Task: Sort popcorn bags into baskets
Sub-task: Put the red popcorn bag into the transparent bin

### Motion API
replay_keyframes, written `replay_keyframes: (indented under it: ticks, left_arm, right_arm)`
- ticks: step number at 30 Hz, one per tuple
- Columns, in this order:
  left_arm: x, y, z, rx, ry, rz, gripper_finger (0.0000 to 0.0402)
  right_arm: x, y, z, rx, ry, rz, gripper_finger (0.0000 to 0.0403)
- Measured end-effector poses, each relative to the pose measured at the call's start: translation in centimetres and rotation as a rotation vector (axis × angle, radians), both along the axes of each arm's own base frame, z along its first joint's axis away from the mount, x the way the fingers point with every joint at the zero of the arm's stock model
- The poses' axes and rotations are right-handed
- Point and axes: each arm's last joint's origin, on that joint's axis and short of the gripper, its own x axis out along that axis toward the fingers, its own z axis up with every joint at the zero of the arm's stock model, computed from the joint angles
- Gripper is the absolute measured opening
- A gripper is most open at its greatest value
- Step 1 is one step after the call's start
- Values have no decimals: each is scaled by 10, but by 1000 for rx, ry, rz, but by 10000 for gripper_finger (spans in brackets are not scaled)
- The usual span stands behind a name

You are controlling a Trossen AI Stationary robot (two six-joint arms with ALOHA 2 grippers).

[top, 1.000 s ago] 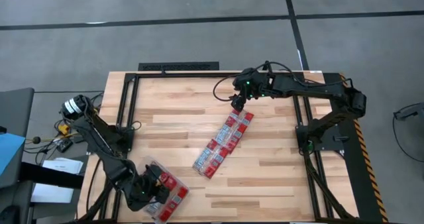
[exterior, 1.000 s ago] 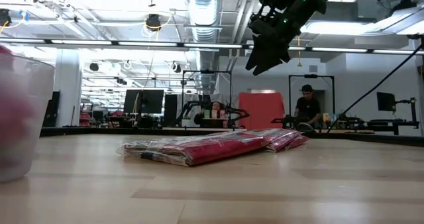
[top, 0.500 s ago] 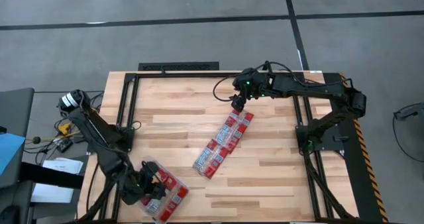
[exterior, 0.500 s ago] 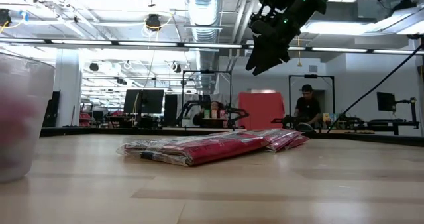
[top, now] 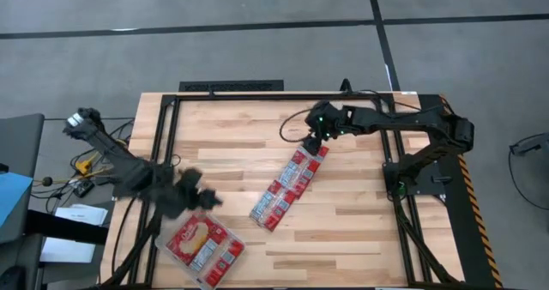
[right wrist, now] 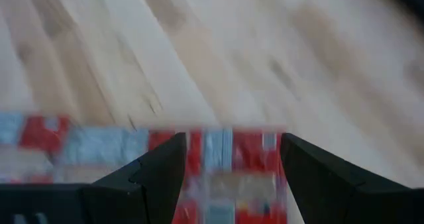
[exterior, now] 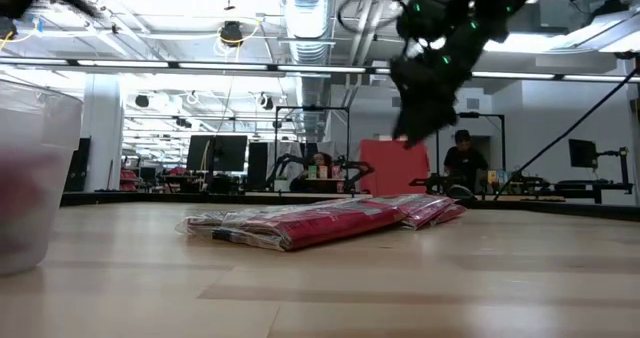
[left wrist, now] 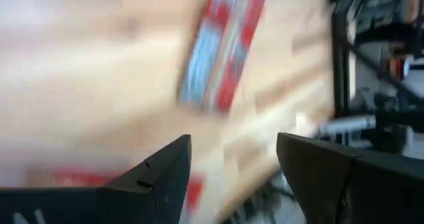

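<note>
The red popcorn bag at the middle of the slanting row (top: 285,183) of red popcorn bags is the one my left gripper will go to and close on next.
A slanting row of red popcorn bags (top: 287,185) with pale middle panels lies flat on the wooden table, seen as a low heap (exterior: 310,223) in the low view. More bags lie in the clear tray (top: 204,247) at the near left, whose wall (exterior: 30,178) shows in the low view. My right gripper (top: 318,141) hangs open above the row's far end (right wrist: 225,171), its fingers on either side of a bag in the right wrist view, not touching. My left gripper (top: 204,199) is open and blurred, just beyond the tray's far side, empty (left wrist: 232,141).
A black metal frame (top: 171,127) borders the table's left, far and right edges. Bare wood lies between the tray and the row, and to the right of the row. In the low view a person (exterior: 462,163) stands in the room far behind the table.
My left gripper has risen out of the tray and swung toward the far edge and the row, fast enough to blur; the bags in the tray now show uncovered. My right gripper has dropped lower and shifted slightly right over the row's far end.
</note>
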Motion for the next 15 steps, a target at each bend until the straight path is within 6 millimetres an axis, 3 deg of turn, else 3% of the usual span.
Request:
replay_keyframes:
  ticks: [7,15]
  left_arm:
    - [37,80,5,305,26,-12,210]
    - [76,165,-9,464,-1,-115,210]
  right_arm:
    - [-13,32,-41,64,99,-9,270]
    - [-16,63,-53,24,140,-30,270]
